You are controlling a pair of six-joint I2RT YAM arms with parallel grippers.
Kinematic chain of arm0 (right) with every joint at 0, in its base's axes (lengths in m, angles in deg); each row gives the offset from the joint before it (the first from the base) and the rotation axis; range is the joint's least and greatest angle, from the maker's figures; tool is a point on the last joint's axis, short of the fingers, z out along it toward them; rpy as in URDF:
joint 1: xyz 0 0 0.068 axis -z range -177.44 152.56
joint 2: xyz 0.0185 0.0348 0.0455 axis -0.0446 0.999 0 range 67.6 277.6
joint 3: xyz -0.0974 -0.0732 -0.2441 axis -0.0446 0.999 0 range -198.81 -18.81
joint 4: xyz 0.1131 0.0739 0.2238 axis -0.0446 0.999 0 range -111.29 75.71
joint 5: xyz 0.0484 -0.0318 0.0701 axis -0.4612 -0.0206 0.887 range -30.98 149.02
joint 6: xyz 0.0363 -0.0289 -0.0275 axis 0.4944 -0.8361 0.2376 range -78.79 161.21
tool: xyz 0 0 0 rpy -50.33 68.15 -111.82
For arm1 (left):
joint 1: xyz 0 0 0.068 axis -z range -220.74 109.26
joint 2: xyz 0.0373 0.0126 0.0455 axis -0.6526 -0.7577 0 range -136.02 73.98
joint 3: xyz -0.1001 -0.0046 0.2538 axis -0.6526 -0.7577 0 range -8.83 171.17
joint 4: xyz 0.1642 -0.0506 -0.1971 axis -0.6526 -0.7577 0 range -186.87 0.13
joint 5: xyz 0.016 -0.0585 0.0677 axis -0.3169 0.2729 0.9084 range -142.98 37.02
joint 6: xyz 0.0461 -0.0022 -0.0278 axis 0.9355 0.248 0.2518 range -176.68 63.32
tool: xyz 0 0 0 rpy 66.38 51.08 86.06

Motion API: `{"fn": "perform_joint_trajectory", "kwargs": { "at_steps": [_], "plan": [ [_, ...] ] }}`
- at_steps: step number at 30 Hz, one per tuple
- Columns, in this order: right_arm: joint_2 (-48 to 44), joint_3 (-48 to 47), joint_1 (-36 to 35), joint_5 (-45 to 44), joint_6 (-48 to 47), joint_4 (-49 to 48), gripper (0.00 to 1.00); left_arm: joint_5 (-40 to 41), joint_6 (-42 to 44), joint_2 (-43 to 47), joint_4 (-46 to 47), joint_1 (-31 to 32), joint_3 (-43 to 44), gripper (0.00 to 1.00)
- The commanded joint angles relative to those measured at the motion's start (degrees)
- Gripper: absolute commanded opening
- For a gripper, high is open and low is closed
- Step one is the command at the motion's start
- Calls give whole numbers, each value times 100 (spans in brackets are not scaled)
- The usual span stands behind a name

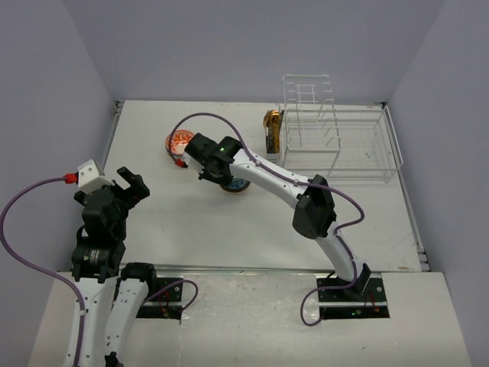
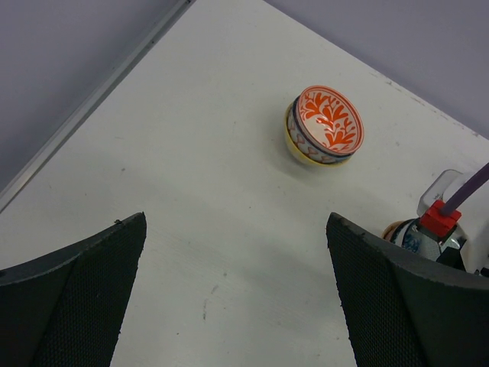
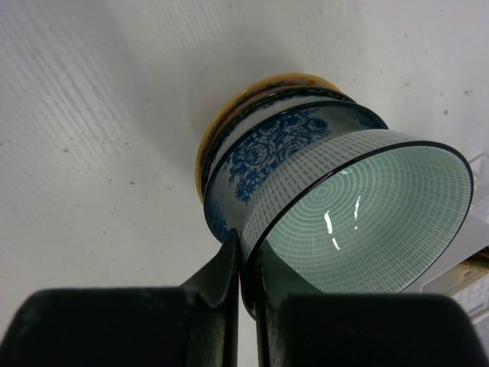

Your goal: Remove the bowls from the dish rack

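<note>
I will set the teal bowl inside the blue-flowered bowl with my right gripper as it tilts off-center over it, open, then regrip the teal bowl's rim (image 3: 284,208) to level it.
My right gripper (image 1: 218,174) (image 3: 246,264) is shut on the rim of a pale teal bowl (image 3: 367,222), one finger inside and one outside. This bowl is held tilted above a stack of bowls (image 3: 260,130) (image 1: 234,184) on the table: a blue-flowered one, then dark and yellowish rims below. An orange-red patterned bowl (image 1: 179,142) (image 2: 326,125) stands upright on the table, left of the stack. The white wire dish rack (image 1: 336,141) stands at the back right; no bowls show in it. My left gripper (image 1: 130,187) (image 2: 237,298) is open and empty, near the left front.
A gold-brown cylinder (image 1: 272,128) stands at the rack's left edge. The table's metal edge (image 2: 84,107) runs along the left. The right arm's purple cable (image 1: 221,122) arcs over the table's middle.
</note>
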Motion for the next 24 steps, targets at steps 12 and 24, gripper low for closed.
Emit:
{"fn": "perform_joint_trajectory", "kwargs": {
  "at_steps": [12, 24],
  "plan": [
    [2, 168, 4, -29, -312, -28, 4, 14, 90, 55, 154, 60, -30, 100],
    [11, 176, -4, 94, -347, -37, 20, 31, 81, 47, 154, 60, -30, 100]
  ]
}}
